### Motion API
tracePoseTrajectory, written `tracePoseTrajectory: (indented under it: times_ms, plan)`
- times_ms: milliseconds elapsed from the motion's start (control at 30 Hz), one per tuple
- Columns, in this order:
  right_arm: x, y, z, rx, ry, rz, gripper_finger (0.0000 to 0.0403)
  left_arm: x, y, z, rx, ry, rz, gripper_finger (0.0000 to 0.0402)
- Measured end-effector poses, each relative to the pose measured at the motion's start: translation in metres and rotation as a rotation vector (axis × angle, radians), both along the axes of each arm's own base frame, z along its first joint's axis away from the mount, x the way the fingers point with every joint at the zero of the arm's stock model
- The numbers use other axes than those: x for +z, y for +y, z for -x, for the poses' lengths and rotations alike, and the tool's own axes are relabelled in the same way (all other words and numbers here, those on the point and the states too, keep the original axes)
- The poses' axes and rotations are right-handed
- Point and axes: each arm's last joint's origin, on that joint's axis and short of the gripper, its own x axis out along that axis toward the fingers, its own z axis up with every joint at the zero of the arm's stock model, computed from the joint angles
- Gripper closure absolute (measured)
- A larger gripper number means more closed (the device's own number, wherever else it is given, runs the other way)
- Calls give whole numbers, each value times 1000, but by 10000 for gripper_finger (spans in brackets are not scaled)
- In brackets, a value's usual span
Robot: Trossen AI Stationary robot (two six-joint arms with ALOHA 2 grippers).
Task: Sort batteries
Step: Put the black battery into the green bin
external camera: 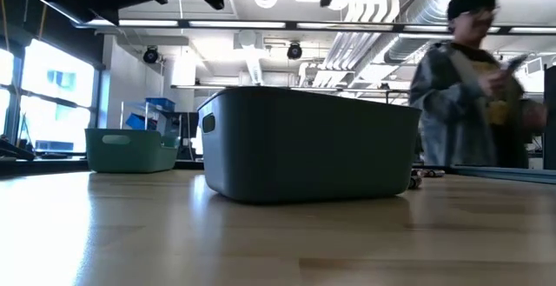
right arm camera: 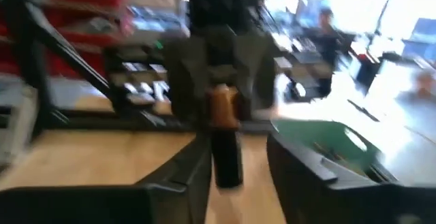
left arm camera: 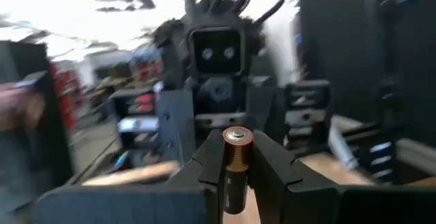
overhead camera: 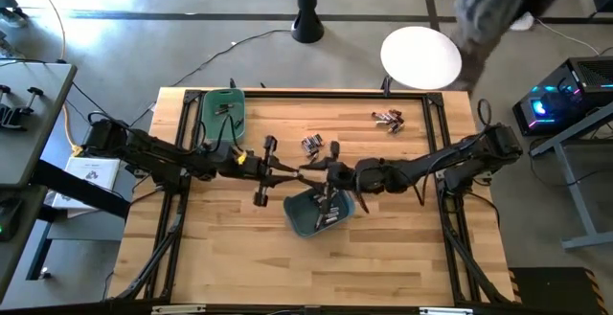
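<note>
Next, my left gripper lets go of the battery inside the green bin (overhead camera: pixel 227 119), next to the small batteries that lie there.
My left gripper (overhead camera: pixel 290 171) and right gripper (overhead camera: pixel 318 171) meet tip to tip above the table's middle, just beyond the teal bin (overhead camera: pixel 319 210). The left gripper (left arm camera: pixel 237 157) is shut on a battery (left arm camera: pixel 235 166) with a copper-brown top and a dark lower part. My right gripper (right arm camera: pixel 240 152) is open, and the same battery (right arm camera: pixel 225 142) stands between its fingers, close to one of them; whether that finger touches it I cannot tell. The teal bin holds a few batteries (overhead camera: pixel 330 214). Loose batteries lie in two small heaps (overhead camera: pixel 311 145) (overhead camera: pixel 388 117) on the table. My left gripper pinches the battery by its copper-brown top part (left arm camera: pixel 231 190) between the two fingers (left arm camera: pixel 272 166). The dark lower part sticks out past the fingertips. The battery is lifted clear of the table.
A green bin (overhead camera: pixel 225 114) sits at the table's far left, with small batteries inside. In the low view the teal bin (external camera: pixel 304 143) stands close, the green bin (external camera: pixel 130 151) farther back. A person (external camera: pixel 473 86) stands beyond the far right corner. A white round stool (overhead camera: pixel 421 56) is behind the table.
</note>
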Motion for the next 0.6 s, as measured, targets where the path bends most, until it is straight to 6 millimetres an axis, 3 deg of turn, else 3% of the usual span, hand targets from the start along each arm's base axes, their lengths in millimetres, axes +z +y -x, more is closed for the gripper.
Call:
tracePoseTrajectory:
  times_ms: [133, 300, 467, 600]
  plan:
    - [7, -4, 19, -173, 99, -47, 240, 3, 4, 7, 122, 68, -5, 367]
    - [13, 1, 41, -294, 172, -76, 237, 11, 16, 25, 382, 164, 16, 367]
    - [14, 13, 45, -260, 179, -66, 240, 15, 44, 52, 785, 352, 17, 367]
    - [13, 17, 45, -244, 180, -70, 240, 26, 79, 72, 994, 608, 135, 367]
